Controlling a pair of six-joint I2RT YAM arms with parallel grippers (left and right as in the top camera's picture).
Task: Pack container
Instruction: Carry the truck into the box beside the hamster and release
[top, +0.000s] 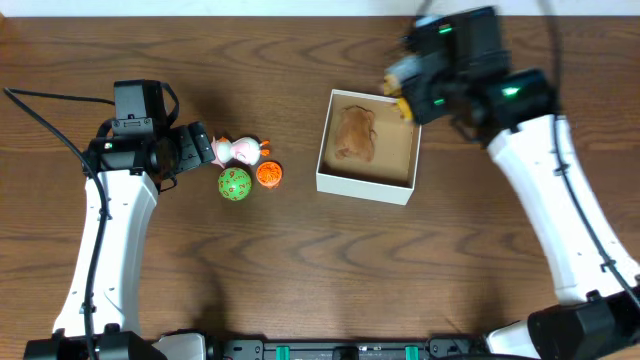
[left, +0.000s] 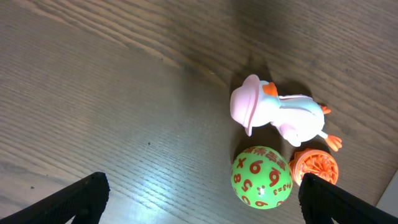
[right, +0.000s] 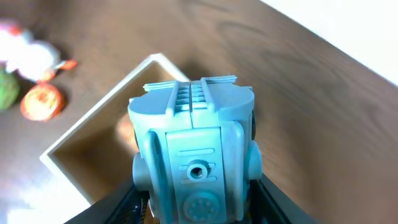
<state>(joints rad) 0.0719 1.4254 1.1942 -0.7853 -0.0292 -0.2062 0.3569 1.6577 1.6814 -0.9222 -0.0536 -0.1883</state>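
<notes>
The grey-blue plastic toy will go down in the white box (top: 409, 131) beside the brown toy, set there by my right gripper.
The container (top: 400, 187) is a square white box with a tan inside, at mid-table; a brown toy (top: 354, 135) lies in it. My right gripper (top: 405, 88) is over the box's far right corner, shut on a grey-blue plastic toy (right: 193, 143) that fills the right wrist view, with the box (right: 68, 165) below it. My left gripper (top: 200, 145) is open and empty on the left. Just past its fingers (left: 205, 199) lie a white and pink duck toy (left: 280, 115), a green number ball (left: 261, 177) and an orange ribbed toy (left: 314, 168).
The duck (top: 237, 150), green ball (top: 234, 184) and orange toy (top: 269, 174) sit in a cluster on the wood table, left of the box. The same three toys show blurred at the left edge of the right wrist view (right: 40, 101).
</notes>
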